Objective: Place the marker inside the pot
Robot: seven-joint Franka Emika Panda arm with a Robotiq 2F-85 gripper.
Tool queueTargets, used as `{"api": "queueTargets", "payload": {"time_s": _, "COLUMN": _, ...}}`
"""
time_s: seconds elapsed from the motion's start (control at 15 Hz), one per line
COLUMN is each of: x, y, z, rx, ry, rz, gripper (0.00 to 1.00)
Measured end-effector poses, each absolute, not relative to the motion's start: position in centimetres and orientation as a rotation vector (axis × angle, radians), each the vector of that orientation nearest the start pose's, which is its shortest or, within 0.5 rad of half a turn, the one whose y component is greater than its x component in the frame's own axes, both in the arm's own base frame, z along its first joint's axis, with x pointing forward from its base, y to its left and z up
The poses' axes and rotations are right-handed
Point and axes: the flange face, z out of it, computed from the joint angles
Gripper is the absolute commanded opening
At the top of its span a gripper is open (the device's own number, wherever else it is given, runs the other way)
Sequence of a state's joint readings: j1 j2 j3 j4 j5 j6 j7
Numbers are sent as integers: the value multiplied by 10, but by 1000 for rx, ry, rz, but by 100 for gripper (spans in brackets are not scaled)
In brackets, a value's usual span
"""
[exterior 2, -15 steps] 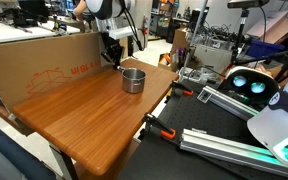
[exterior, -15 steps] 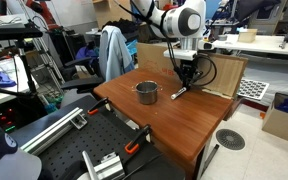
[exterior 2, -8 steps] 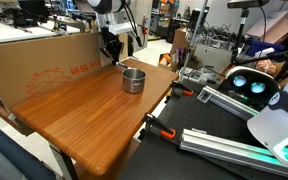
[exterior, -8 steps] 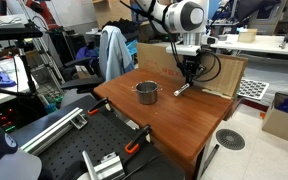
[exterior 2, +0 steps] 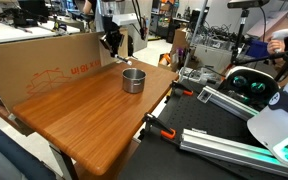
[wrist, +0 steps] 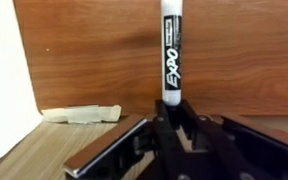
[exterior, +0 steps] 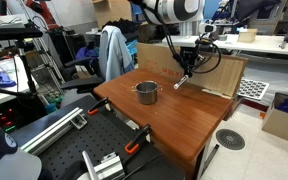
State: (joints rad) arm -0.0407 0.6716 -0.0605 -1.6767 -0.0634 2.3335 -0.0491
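My gripper should release the marker inside the pot (exterior: 148,87), with the marker's black cap leaning on the pot's rim that faces the cardboard side.
My gripper (exterior: 187,70) is shut on the marker (exterior: 182,80), a white stick with a black label that hangs tilted below the fingers, lifted off the wooden table (exterior: 174,120). In the wrist view the marker (wrist: 171,52) is a white EXPO pen with a black label, held at one end between the fingers (wrist: 170,112) and pointing away. The small grey steel pot (exterior: 146,93) stands on the table, to the left of the gripper in exterior view 1 and lower down. It also shows in an exterior view (exterior 2: 133,80), with the gripper (exterior 2: 110,42) above and behind it.
A cardboard wall (exterior 2: 44,65) runs along the table's back edge, close behind the gripper. A pale scrap (wrist: 81,114) lies on the table by the cardboard. Clamps (exterior: 134,146) and metal rails (exterior: 54,128) sit at the table's front side.
The gripper has risen with the marker in it, lifting it off the table beside the pot. The pot has not moved.
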Motion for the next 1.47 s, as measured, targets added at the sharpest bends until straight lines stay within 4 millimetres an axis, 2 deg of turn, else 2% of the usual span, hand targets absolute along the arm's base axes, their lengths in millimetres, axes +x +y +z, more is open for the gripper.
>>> {"api": "queueTargets", "payload": {"time_s": 0.27, "x": 645, "y": -65, "z": 249, "rx": -3140, "ry": -66, "rz": -184, "gripper": 5}}
{"api": "queueTargets", "payload": {"time_s": 0.4, "x": 624, "y": -61, "z": 258, "rx": -3084, "ry": -95, "rz": -275, "gripper": 5}}
{"api": "queueTargets", "payload": {"time_s": 0.8, "x": 565, "y": -36, "z": 249, "rx": -2969, "ry": -215, "rz": -471, "gripper": 5}}
{"api": "queueTargets", "payload": {"time_s": 1.13, "x": 539, "y": -22, "z": 254, "rx": -2909, "ry": -271, "rz": -560, "gripper": 5}}
{"api": "queueTargets", "payload": {"time_s": 1.47, "x": 523, "y": -24, "z": 247, "rx": -2895, "ry": -319, "rz": -545, "gripper": 5}}
